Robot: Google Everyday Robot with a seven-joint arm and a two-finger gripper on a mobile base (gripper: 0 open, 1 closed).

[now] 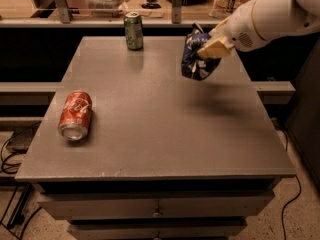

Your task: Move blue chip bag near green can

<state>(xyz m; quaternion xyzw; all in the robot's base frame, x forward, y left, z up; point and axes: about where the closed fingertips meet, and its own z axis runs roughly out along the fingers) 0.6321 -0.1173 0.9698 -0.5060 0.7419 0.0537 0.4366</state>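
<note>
The robot's gripper needs to set the blue chip bag down on the grey table (162, 47) beside the green can, toward the robot's arm.
The blue chip bag (196, 56) is dark navy crinkly foil with white lettering. My gripper (210, 48) is shut on it and holds it lifted above the table, right of centre toward the back. The white arm comes in from the upper right. The green can (133, 30) stands upright near the table's back edge, left of the bag and apart from it.
A red Coca-Cola can (75, 115) lies on its side at the left of the grey table (160, 129). A shelf with items and a rail runs behind the table. Drawers sit under the front edge. Cables lie on the floor at the left.
</note>
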